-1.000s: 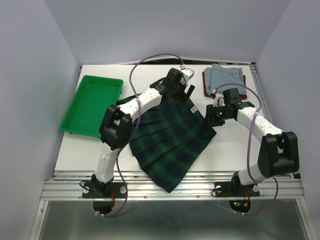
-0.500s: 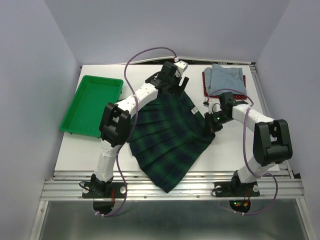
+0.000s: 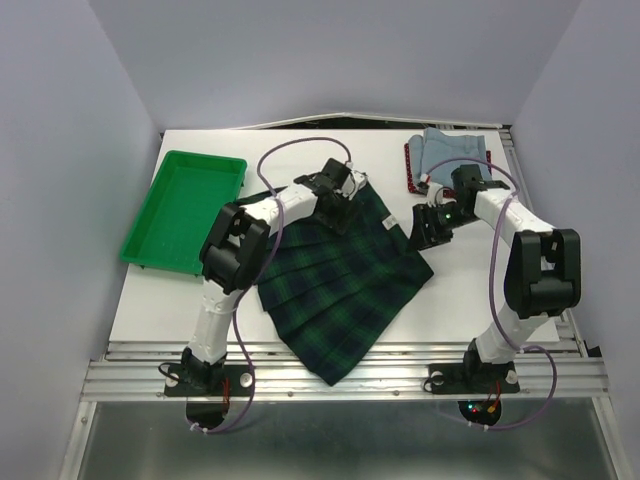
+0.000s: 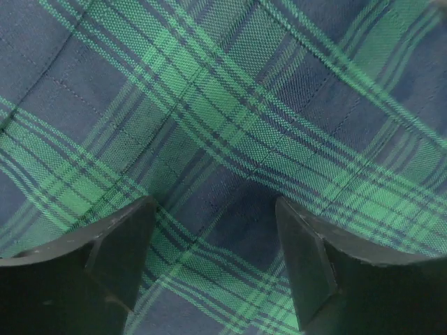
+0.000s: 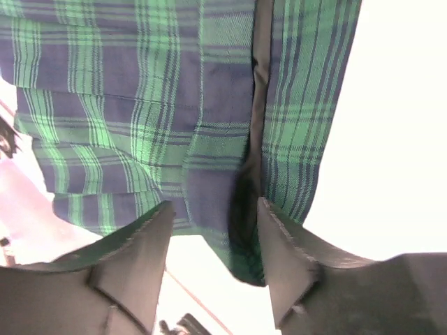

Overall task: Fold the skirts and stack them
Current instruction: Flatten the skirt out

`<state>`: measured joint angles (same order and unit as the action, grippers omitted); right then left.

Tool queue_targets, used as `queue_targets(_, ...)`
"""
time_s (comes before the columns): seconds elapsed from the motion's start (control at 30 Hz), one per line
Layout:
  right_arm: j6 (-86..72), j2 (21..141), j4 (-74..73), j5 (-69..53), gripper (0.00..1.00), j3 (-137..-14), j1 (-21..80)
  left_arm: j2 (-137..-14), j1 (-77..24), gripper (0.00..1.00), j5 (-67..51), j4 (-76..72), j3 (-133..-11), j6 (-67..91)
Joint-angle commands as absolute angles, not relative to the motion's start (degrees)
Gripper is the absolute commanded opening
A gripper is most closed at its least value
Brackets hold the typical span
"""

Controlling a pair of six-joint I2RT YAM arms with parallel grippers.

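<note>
The plaid skirt lies at a slant with its front end over the metal rails, so my left gripper needs to grab the skirt's back corner (image 3: 366, 184) to help straighten it.
The plaid pleated skirt (image 3: 335, 280) lies spread on the white table in the top view, its waistband toward the back. My left gripper (image 3: 343, 203) is low over the skirt, well inside its back edge; the left wrist view shows its open jaws either side of plaid cloth (image 4: 230, 125). My right gripper (image 3: 422, 228) is at the skirt's right corner; the right wrist view shows its open jaws straddling the corner's folded edge (image 5: 246, 202). The folded light blue denim skirt (image 3: 452, 155) lies on the red dotted one (image 3: 412, 172) at the back right.
A bright green tray (image 3: 183, 210) sits at the left of the table. The table's front edge (image 3: 340, 350) runs along the metal rails by the arm bases. Grey walls close in the back and sides.
The left gripper came down and forward onto the cloth inside the skirt's back edge. The right gripper opened wider at the skirt's right corner. The skirt's top part shifted slightly.
</note>
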<state>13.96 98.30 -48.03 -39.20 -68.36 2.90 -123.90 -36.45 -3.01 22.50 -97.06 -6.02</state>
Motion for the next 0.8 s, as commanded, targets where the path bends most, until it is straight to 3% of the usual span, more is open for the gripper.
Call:
queue_targets(0.0,20.91,99.49,-55.27,-39.72,0.55,-70.93,2.9,-116.28,-35.07,0.99,-5.96,16.71,-97.64,-11.58)
queue_targets(0.27,27.59,95.81,-58.53,-38.5,0.48,-67.15,2.9,-124.95,-32.96,0.95,-15.65,19.24,-117.49,-36.81)
queue_targets(0.5,28.91,95.89,-58.54,-38.41,0.53,-65.57,2.9,-136.39,-31.47,0.87,-23.53,15.04,-127.52,-37.62)
queue_targets(0.77,29.0,96.5,-58.19,-37.62,0.59,-64.6,2.9,-142.46,-31.03,0.86,-27.15,9.41,-129.19,-35.6)
